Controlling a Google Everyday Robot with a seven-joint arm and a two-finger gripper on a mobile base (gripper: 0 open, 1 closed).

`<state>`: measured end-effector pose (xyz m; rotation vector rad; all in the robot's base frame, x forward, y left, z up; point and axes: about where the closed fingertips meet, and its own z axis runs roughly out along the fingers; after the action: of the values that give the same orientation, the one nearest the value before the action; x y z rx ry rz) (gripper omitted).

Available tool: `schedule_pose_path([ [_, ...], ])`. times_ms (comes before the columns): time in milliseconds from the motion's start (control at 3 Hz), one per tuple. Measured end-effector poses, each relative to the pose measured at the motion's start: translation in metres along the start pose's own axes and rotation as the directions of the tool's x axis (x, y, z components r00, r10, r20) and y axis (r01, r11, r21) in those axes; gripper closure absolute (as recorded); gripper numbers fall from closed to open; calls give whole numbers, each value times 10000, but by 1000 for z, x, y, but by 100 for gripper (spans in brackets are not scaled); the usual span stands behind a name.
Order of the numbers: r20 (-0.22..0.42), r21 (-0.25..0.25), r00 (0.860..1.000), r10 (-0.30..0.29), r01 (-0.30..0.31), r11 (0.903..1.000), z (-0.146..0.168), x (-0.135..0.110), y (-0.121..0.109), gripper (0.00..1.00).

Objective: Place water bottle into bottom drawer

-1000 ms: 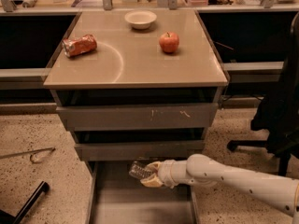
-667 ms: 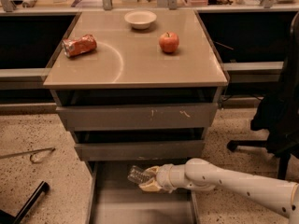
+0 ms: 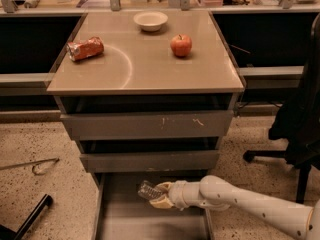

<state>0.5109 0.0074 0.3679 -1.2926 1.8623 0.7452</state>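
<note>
My gripper is going to let go of the water bottle near the middle of the bottom drawer's inside (image 3: 155, 210).
The water bottle (image 3: 149, 190) is a small clear crinkled bottle, held on its side over the pulled-out bottom drawer (image 3: 125, 219). My gripper (image 3: 159, 195) reaches in from the lower right on a white arm and is shut on the bottle, still well above the drawer floor. The bottle's label is hidden by the fingers. The two upper drawers (image 3: 150, 126) stand slightly ajar above it.
On the cabinet top lie a crushed red can (image 3: 85, 48), a white bowl (image 3: 150, 20) and a red apple (image 3: 181, 45). A black office chair (image 3: 300, 129) stands at the right. A black bar (image 3: 30, 216) and a metal hook (image 3: 35, 166) lie on the floor at the left.
The gripper with the bottle has moved slightly left and lower into the bottom drawer.
</note>
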Motion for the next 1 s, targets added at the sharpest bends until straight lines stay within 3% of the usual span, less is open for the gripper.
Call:
schedule_pose_path([
  [333, 725, 681, 9973, 147, -196, 9975, 18, 54, -31, 100],
  [667, 667, 669, 9962, 559, -604, 9959, 58, 117, -36, 100],
  [1000, 146, 542, 9973, 725, -732, 9958, 88, 155, -34, 100],
])
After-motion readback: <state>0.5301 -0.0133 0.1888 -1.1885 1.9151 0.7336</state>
